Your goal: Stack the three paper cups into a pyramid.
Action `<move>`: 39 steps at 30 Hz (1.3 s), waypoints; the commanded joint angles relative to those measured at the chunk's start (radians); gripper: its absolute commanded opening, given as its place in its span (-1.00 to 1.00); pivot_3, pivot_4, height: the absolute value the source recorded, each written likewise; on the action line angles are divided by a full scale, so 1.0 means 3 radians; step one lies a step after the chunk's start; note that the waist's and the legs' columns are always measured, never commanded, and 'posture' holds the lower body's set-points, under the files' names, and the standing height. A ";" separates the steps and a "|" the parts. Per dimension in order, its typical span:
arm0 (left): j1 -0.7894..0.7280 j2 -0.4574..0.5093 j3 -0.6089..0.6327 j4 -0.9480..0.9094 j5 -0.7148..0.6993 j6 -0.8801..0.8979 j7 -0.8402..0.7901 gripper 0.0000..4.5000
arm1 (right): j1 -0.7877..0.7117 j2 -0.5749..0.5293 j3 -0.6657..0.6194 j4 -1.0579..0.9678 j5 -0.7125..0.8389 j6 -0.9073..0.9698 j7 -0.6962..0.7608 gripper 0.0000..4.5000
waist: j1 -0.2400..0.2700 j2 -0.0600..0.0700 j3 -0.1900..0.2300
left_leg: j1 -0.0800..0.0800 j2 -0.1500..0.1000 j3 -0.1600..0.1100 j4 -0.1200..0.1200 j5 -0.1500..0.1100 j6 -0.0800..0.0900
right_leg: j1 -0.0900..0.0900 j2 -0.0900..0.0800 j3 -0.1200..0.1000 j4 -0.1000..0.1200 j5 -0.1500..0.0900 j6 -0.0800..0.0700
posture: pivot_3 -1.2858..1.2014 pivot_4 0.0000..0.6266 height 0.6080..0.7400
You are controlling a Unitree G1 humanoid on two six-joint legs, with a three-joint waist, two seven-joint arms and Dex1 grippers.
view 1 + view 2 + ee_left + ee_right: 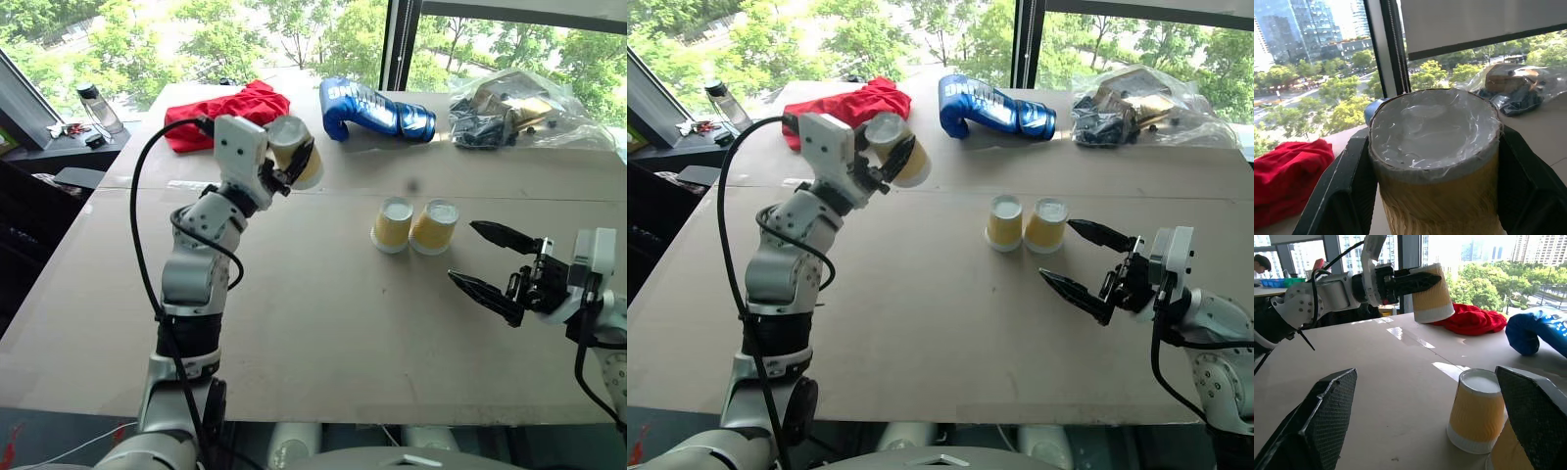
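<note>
I will release my left gripper's paper cup across the white tops of both standing paper cups [420, 210].
Two yellow-tan paper cups [393, 224] [434, 227] stand upside down, side by side and touching, near the middle of the table. A third paper cup [297, 149] hangs in the air to their left, above the table, with my left gripper [292, 162] shut on its ribbed side. Its white bottom [1434, 128] faces the left wrist camera, a black finger [1344, 188] on either side. My right gripper [483, 258] stands open just right of the two standing cups, touching neither. No pyramid stands.
A blue glove [374, 110] lies at the back of the table, a red cloth [223, 114] to its left and a clear bag of parts [516, 110] at the back right. A bottle [98, 106] stands on a ledge at far left.
</note>
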 commanded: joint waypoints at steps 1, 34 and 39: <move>-0.0562 -0.0212 -0.0299 0.0375 -0.0217 0.0158 -0.0450 0.09 | 0.0020 0.0070 -0.0255 0.0068 -0.0007 -0.0115 -0.0193 1.00 | 0.0006 0.0000 0.0000 | 0.0000 0.0000 0.0002 0.0000 0.0001 -0.0001 | -0.0001 0.0000 0.0002 0.0000 -0.0001 0.0002 | 0.03 -0.52 1.00; -0.1041 -0.0703 -0.0873 0.1580 0.0218 -0.0284 -0.1300 0.99 | 0.0226 0.0028 -0.0296 -0.0270 -0.0117 -0.0069 -0.0631 1.00 | -0.0042 0.0009 0.0006 | -0.0010 0.0002 0.0024 -0.0007 0.0007 -0.0013 | -0.0028 0.0009 0.0031 0.0009 -0.0003 0.0005 | 0.03 -0.52 1.00; -0.1044 -0.0689 -0.0764 0.1425 0.0145 -0.0233 -0.1256 0.99 | 0.0237 0.0049 -0.0262 -0.0234 -0.0146 -0.0094 -0.0602 1.00 | -0.0034 0.0009 0.0006 | -0.0010 0.0002 0.0024 -0.0006 0.0007 -0.0012 | -0.0028 0.0009 0.0031 0.0010 -0.0003 0.0005 | 0.03 -0.52 1.00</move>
